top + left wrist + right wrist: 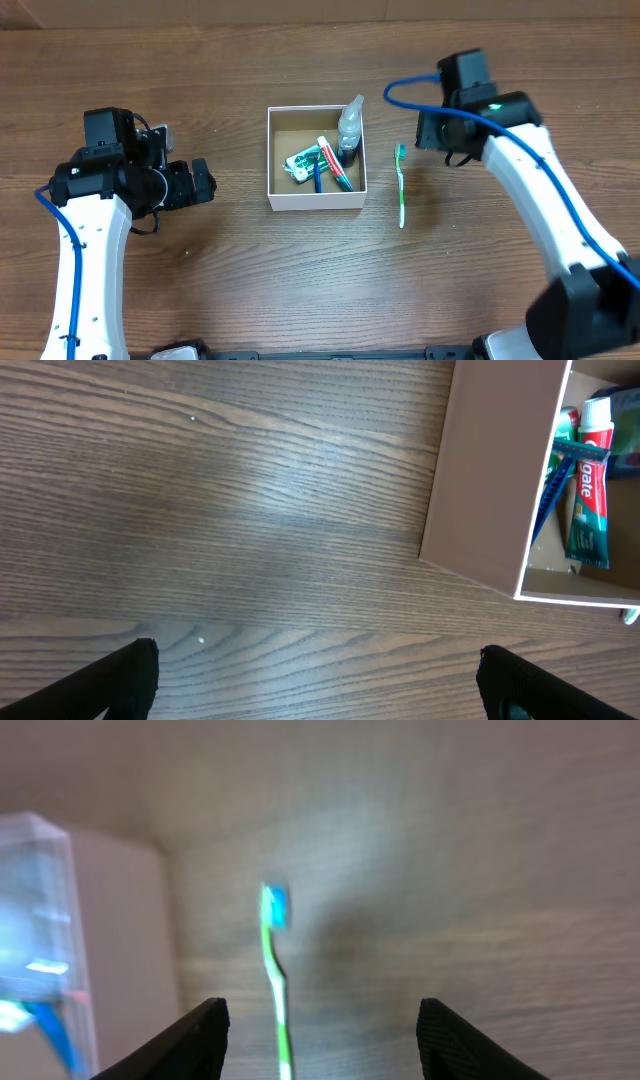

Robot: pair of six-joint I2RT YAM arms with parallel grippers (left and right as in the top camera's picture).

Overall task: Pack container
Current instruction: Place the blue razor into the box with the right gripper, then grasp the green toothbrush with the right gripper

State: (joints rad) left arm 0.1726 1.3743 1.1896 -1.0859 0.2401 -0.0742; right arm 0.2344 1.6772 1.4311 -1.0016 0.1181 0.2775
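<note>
I need to move my right gripper next to the green toothbrush that lies beside the box, and then close it on the middle of its handle (401, 188) (281, 1013).
The container (290, 195) is a square white cardboard box with a brown inside, at the table's middle. In it lie a red and green toothpaste tube (333, 162), a blue razor (319, 178) and a small packet; a clear spray bottle (351, 124) stands in its right back corner. A green toothbrush (402, 187) lies on the table right of the box. My right gripper (432, 130) is open above the table, just right of the toothbrush head (273, 907). My left gripper (203, 182) is open and empty, left of the box (480, 480).
The wooden table (200, 290) stretches around the box. Blue cables run along both arms.
</note>
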